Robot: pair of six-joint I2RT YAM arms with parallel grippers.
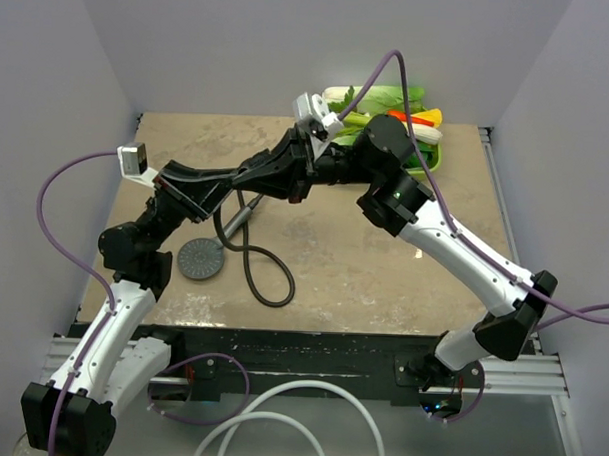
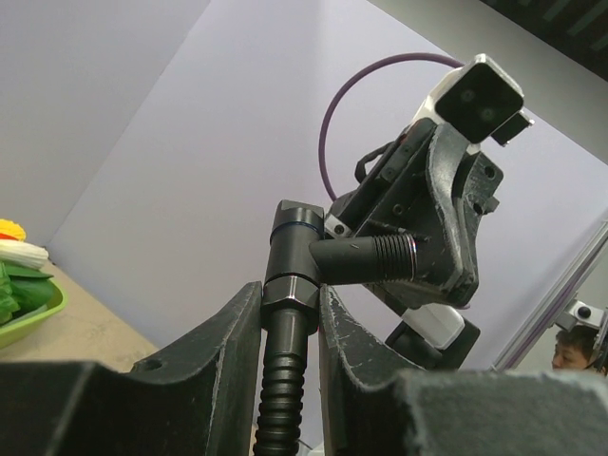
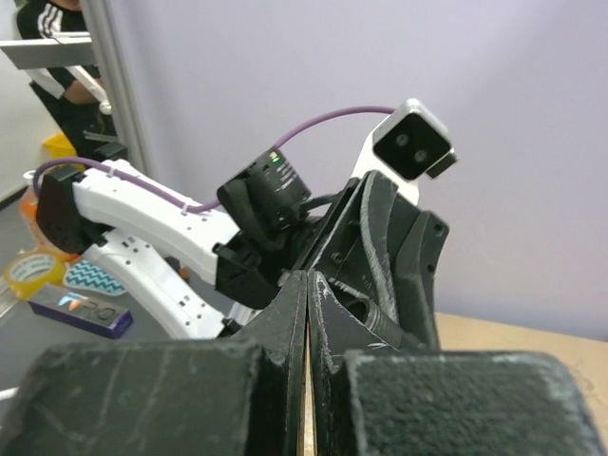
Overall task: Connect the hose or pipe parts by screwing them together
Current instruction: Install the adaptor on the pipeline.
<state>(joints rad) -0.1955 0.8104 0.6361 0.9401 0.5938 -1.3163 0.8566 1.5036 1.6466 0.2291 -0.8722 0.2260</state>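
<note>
Next, I release the black fitting, now just above the hose's nut, from my left gripper on the bare table (image 1: 311, 234) between the hose loop and green tray.
The dark grey shower head (image 1: 201, 257) lies disc-up on the table, its handle pointing toward the arms' meeting point. A thin black hose (image 1: 268, 282) loops beside it and rises to my left gripper (image 1: 236, 177). In the left wrist view the left gripper (image 2: 290, 299) is shut on the hex nut at the hose's (image 2: 281, 399) end. Just above the nut stands the black fitting (image 2: 294, 242). Its threaded side arm points at my right gripper (image 2: 439, 249). The right gripper (image 3: 309, 280) is shut on nothing; the threaded arm (image 3: 378, 320) lies against the outside of one finger.
A green tray (image 1: 434, 158) of toy vegetables stands at the back right, close behind the right arm's wrist. Thick white hose (image 1: 278, 407) curls below the table's near edge. Purple cables arc over both arms. Walls close in the table on three sides.
</note>
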